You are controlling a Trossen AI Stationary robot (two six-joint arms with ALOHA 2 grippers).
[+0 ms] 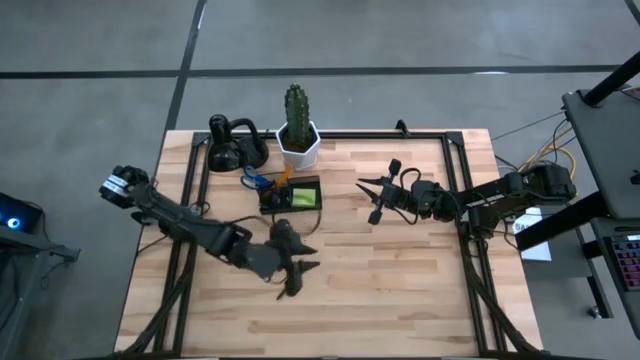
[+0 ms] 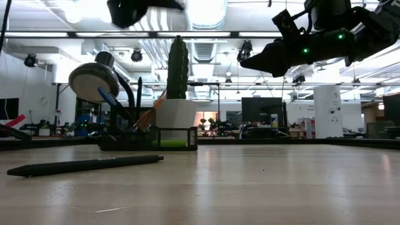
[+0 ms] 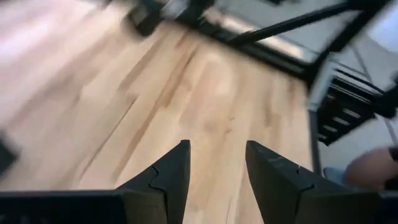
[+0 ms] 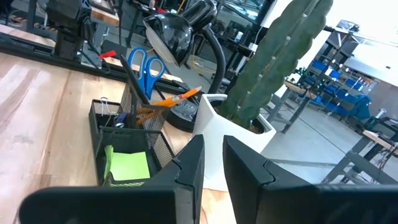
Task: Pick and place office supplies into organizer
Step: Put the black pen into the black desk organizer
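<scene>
Next, my left gripper moves down to the black pen on the near part of the table and closes on the pen's body [image 1: 284, 295].
The dark mesh organizer [image 1: 292, 196] stands near the table's far edge, in front of the white cactus pot [image 1: 298, 142]. It holds the lime-green sticky pad [image 4: 127, 165], blue-handled scissors [image 4: 146, 65] and orange pencils [image 4: 177, 96], which stand tilted in its rear cup. A black pen [image 2: 87, 165] lies flat on the table toward the near edge. My left gripper [image 1: 303, 266] hangs open over bare wood near the table's middle, with nothing between its fingers [image 3: 171, 177]. My right gripper [image 1: 370, 198] is raised to the right of the organizer and points at it, narrowly open and empty.
A black looped lamp gadget [image 1: 235, 145] stands left of the cactus pot, at the far left corner. A black frame [image 1: 460, 170] runs along the table's edges. Bare wood [image 1: 400, 290] stretches across the near and right parts of the table.
</scene>
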